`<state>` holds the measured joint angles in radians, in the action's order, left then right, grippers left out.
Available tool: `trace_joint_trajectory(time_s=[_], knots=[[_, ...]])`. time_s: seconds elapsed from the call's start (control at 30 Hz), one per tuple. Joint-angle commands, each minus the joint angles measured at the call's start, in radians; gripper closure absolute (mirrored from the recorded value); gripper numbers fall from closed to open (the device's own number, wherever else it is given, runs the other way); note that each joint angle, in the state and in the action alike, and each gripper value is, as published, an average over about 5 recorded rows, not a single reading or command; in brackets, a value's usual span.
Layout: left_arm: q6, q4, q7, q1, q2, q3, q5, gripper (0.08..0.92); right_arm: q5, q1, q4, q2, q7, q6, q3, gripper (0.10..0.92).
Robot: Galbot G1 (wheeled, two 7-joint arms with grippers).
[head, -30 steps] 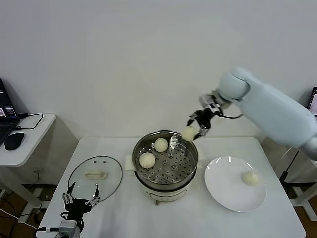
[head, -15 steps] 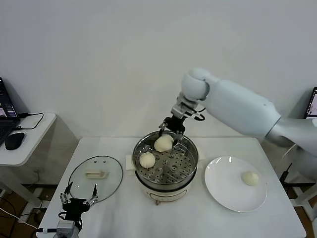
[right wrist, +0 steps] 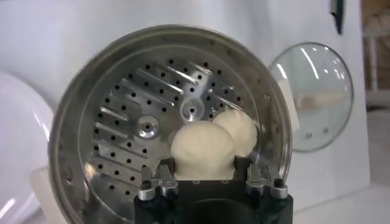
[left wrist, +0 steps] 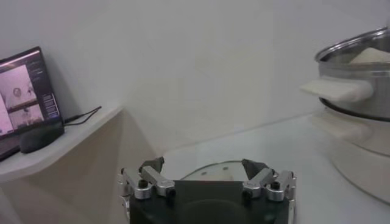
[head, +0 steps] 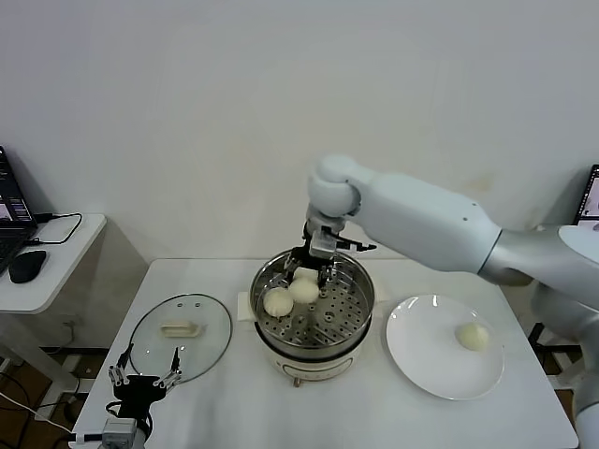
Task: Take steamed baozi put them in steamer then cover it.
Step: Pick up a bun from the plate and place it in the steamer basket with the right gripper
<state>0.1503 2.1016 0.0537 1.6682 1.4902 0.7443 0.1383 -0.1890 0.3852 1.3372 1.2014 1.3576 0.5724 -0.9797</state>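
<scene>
My right gripper will let go of the held baozi on the near side of the steamer's perforated bottom [head: 305,329] [right wrist: 187,84].
The steamer [head: 358,309] stands mid-table on its cream pot base, and my right gripper [head: 306,282] reaches down into it from the far side. That gripper is shut on a baozi [head: 304,291], held low over the perforated floor [right wrist: 152,115]. The right wrist view shows the held bun [right wrist: 203,149] between the fingers, touching a second baozi [right wrist: 239,129] behind it. In the head view that loose baozi [head: 277,302] lies on the basket's left side, and a third [head: 307,274] peeks out under the gripper. One more baozi [head: 473,337] rests on the white plate [head: 430,360]. My left gripper [head: 142,381] is parked open at the table's front left.
The glass lid [head: 201,341] with its cream handle lies flat left of the steamer, just beyond the left gripper [left wrist: 203,165]. A side table [head: 56,267] with a laptop and mouse stands to the far left. The steamer's side handle [left wrist: 337,90] juts toward the left arm.
My right arm has swung left from above the steamer's right rim and lowered the held baozi into the basket beside the others. The left gripper has barely moved.
</scene>
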Motion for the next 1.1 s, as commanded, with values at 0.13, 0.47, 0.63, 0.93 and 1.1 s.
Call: trace_joint_trajectory(time_s=[0.13,0.47,0.63,0.93,1.1], knots=[[0.001,0.012,0.009,0.000,-0.002,0.003,0.000,0.177,-0.072,-0.038,0.144,-0.014,0.003,0.033,-0.046,0.423],[0.001,0.000,0.011,-0.007,0.002,-0.004,0.004,0.177,-0.077,-0.067,0.167,-0.035,0.007,0.028,-0.048,0.423],[0.001,-0.006,0.012,-0.009,0.003,-0.005,0.005,0.177,-0.084,-0.085,0.150,-0.034,0.008,0.026,-0.043,0.423],[0.002,-0.015,0.014,-0.017,0.003,-0.007,0.007,0.177,-0.084,-0.109,0.141,-0.037,-0.020,0.004,-0.032,0.378],[0.002,-0.017,0.015,-0.019,0.004,-0.011,0.007,0.177,-0.023,-0.094,0.143,-0.048,-0.043,-0.053,-0.021,0.252]])
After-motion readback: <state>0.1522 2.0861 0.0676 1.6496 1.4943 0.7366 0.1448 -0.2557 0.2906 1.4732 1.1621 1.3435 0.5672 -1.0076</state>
